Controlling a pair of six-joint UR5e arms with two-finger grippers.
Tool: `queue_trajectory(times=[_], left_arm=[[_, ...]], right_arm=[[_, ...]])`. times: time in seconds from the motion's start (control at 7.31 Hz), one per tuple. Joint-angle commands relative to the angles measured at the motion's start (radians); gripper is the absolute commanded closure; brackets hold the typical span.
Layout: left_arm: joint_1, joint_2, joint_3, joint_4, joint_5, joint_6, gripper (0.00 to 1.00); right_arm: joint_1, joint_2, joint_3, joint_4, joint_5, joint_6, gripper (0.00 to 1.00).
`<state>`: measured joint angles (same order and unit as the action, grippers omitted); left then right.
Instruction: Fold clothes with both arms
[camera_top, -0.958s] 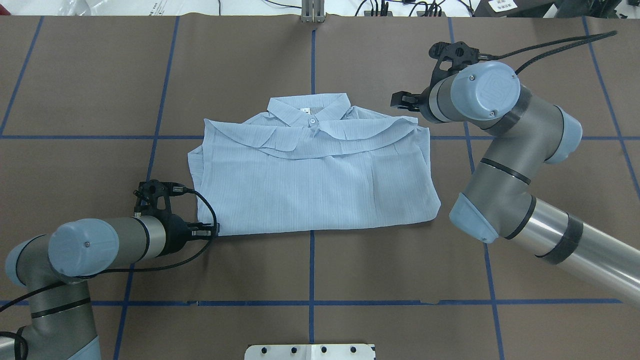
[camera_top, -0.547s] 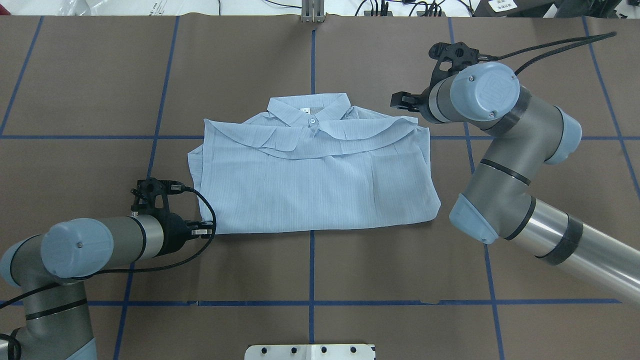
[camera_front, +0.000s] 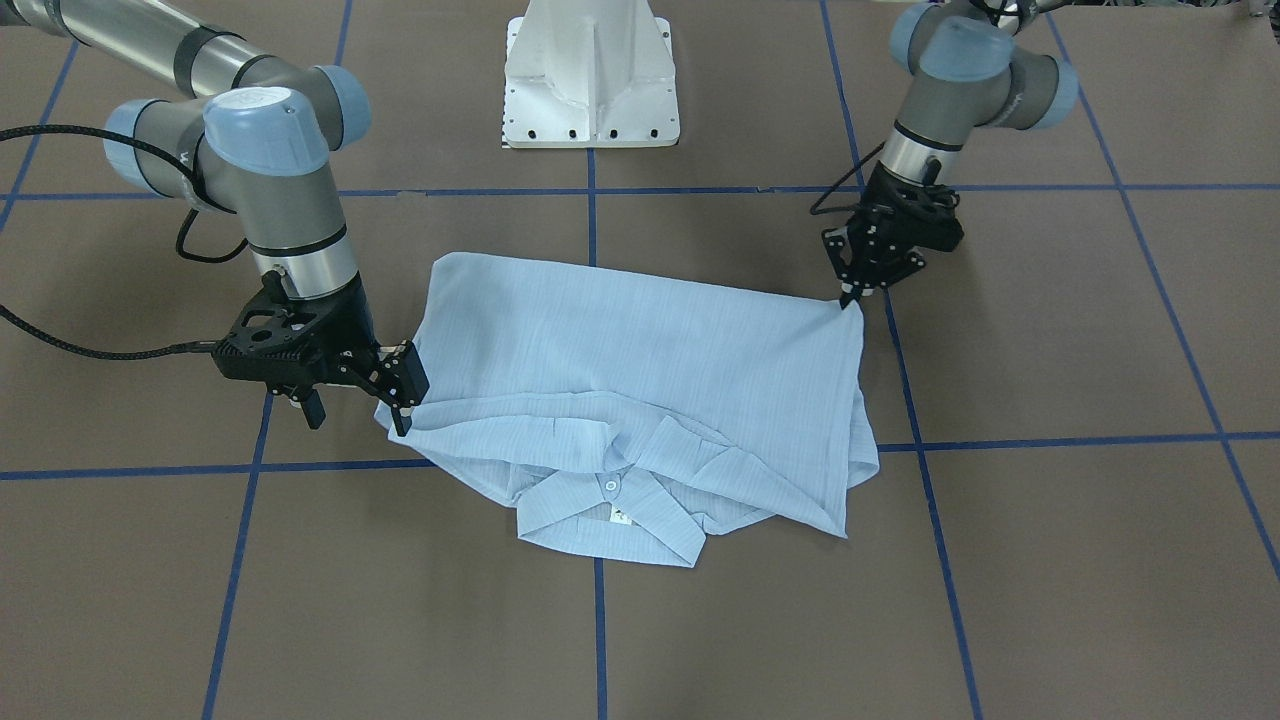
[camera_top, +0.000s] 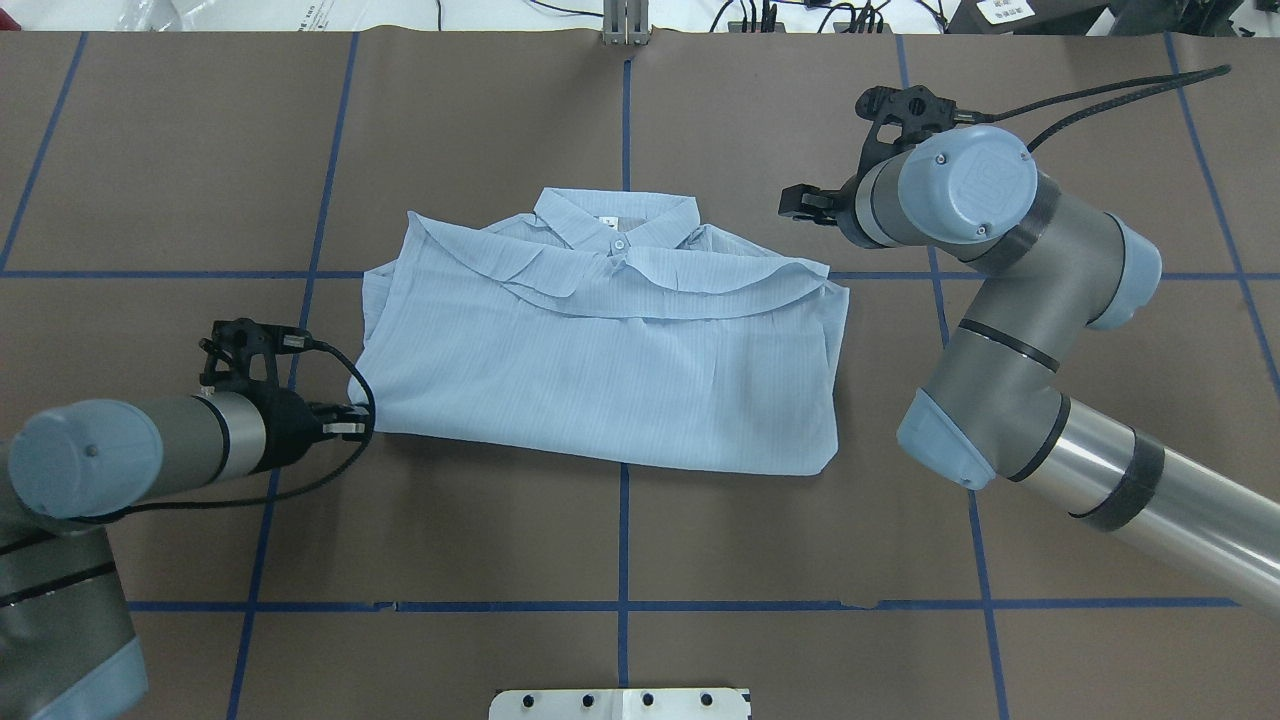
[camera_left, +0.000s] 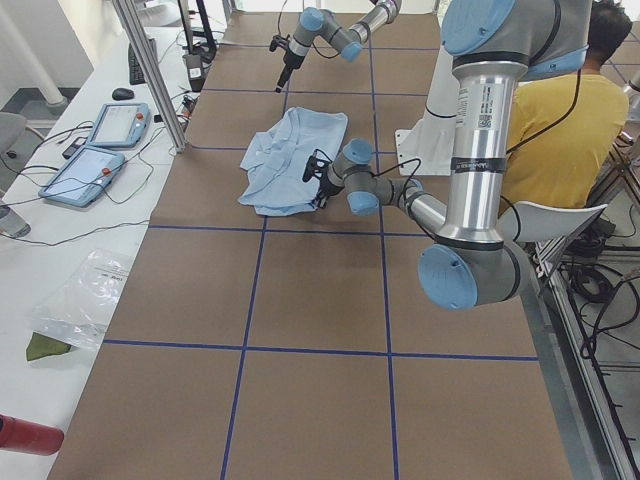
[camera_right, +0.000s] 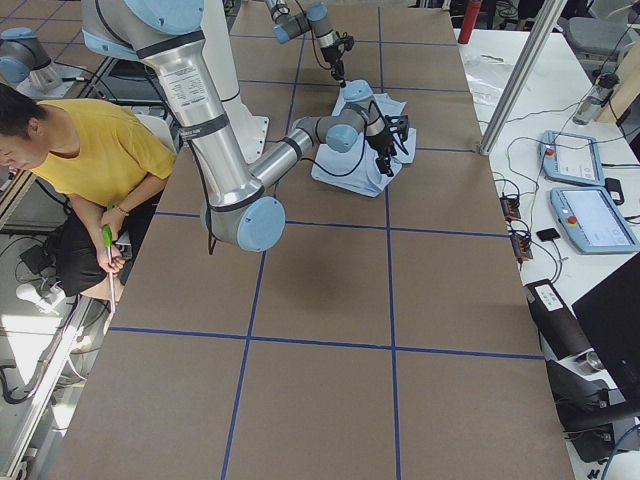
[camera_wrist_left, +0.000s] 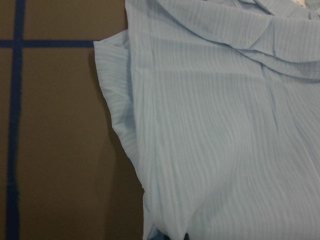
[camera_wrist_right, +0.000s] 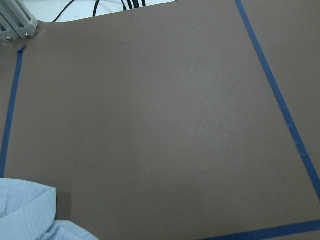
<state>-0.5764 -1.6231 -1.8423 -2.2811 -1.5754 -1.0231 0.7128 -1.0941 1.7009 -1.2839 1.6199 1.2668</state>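
Note:
The shirt's corner will go down just across the blue tape line (camera_front: 1015, 664) near the far edge of the table, where my left gripper needs to set it.
The light-blue striped shirt (camera_top: 600, 350) lies folded on the brown table, collar (camera_top: 615, 215) at the far edge, its body skewed toward the left. My left gripper (camera_top: 352, 427) is shut on the shirt's near-left corner, and from across the table (camera_front: 852, 296) its tip pinches that corner. In the left wrist view the fabric (camera_wrist_left: 210, 140) fills the right part of the frame. My right gripper (camera_top: 795, 204) hangs open just off the far-right shoulder, holding nothing; from across the table (camera_front: 400, 395) it stands beside that shoulder. The right wrist view catches only a shirt edge (camera_wrist_right: 25, 212).
Blue tape lines (camera_top: 624, 540) grid the brown table cover. The white pedestal base (camera_front: 590, 80) stands at the robot's side. A metal post (camera_top: 625, 25) and cables sit at the far edge. A person in yellow (camera_right: 90, 150) sits beside the robot.
My left gripper has moved left and away from the robot, dragging the shirt's near-left corner. The shirt turned clockwise, its hem swinging left while the collar stayed nearly in place. The right arm has barely moved.

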Motion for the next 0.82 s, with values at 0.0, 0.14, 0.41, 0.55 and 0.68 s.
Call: queue_trajectory(times=[0.0, 0.14, 0.41, 0.55, 0.68], left_arm=[[-0.199, -0.097, 0.168, 0.000, 0.003, 0.180, 1.00], [-0.261, -0.227, 0.290, 0.002, 0.003, 0.204, 1.00], [-0.334, -0.439, 0.544, -0.018, 0.041, 0.206, 1.00], [-0.358, -0.539, 0.690, -0.067, 0.064, 0.202, 1.00], [-0.367, -0.619, 0.836, -0.151, 0.064, 0.199, 1.00]], right_arm=[[-0.006, 0.000, 0.002, 0.000, 0.000, 0.000, 0.00], [-0.006, 0.002, 0.003, 0.000, 0.000, 0.000, 0.00], [-0.010, 0.005, 0.011, 0.000, -0.002, 0.012, 0.00], [-0.015, 0.003, 0.026, -0.002, 0.000, 0.014, 0.00], [-0.019, 0.003, 0.028, -0.002, 0.000, 0.014, 0.00]])
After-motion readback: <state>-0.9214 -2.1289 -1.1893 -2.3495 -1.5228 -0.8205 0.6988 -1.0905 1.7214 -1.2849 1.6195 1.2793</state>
